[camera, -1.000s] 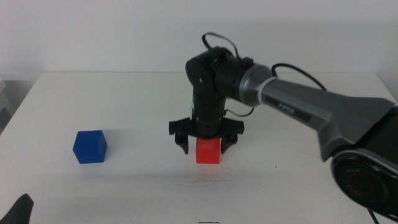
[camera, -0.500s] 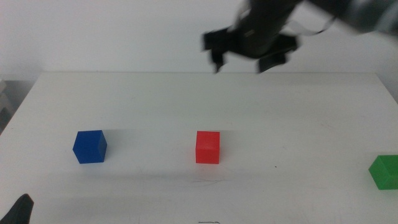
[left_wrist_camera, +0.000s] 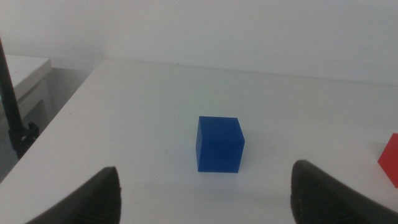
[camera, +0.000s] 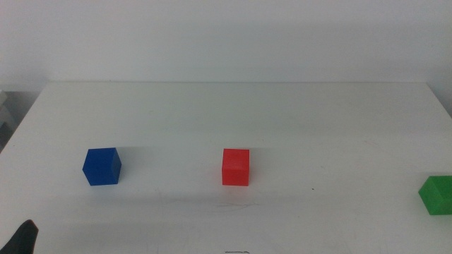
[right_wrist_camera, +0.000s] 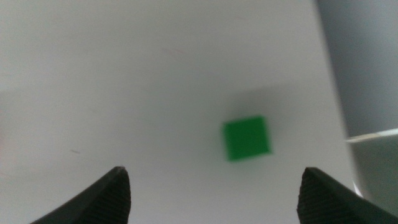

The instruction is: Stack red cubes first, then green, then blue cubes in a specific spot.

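My right gripper should move down next and close on the opposite sides of the green cube [camera: 437,195] [right_wrist_camera: 247,138], because that cube goes onto the red cube.
The red cube [camera: 236,167] stands alone on the white table near the middle. The blue cube [camera: 102,166] stands to its left. The green cube [camera: 438,195] sits at the table's right edge, partly cut off. My left gripper [left_wrist_camera: 205,186] is open, low at the front left, with the blue cube [left_wrist_camera: 219,144] ahead of its jaws and the red cube's edge [left_wrist_camera: 390,160] to one side. Only one dark tip [camera: 21,240] of it shows in the middle view. My right gripper [right_wrist_camera: 211,193] is open, high above the table, looking down on the green cube [right_wrist_camera: 247,138]. It is out of the middle view.
The white tabletop [camera: 233,113] ends at a white wall at the back. Its right edge [right_wrist_camera: 329,81] runs close beside the green cube. A dark pole [left_wrist_camera: 11,106] and a white shelf stand off the table's left side.
My right gripper rose from around the red cube, up and away to the right, and left the middle view. The green cube came into sight. The red and blue cubes stayed put.
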You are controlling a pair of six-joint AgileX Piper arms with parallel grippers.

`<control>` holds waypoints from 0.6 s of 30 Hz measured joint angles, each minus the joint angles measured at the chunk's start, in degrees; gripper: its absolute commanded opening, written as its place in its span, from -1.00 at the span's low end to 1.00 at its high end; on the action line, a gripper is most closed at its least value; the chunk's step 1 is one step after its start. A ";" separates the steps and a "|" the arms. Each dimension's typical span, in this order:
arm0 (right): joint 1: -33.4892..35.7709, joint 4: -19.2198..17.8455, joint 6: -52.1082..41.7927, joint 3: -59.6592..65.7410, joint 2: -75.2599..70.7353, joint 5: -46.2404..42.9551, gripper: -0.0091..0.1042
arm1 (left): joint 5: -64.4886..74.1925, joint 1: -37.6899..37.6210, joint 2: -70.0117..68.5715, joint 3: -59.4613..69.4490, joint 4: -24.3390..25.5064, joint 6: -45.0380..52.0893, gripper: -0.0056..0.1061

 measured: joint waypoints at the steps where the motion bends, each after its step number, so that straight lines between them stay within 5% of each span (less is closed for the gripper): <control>1: -1.86 0.00 -1.63 2.15 -2.13 -0.32 0.61 | 0.00 0.00 0.00 0.00 0.00 0.00 0.78; 9: -11.97 3.91 -7.73 12.79 -11.47 -1.55 0.59 | 0.00 0.00 0.00 0.00 0.00 0.00 0.78; 18: -13.06 7.17 -11.68 14.34 -11.50 -0.54 0.56 | 0.00 0.00 0.00 0.00 0.00 0.00 0.78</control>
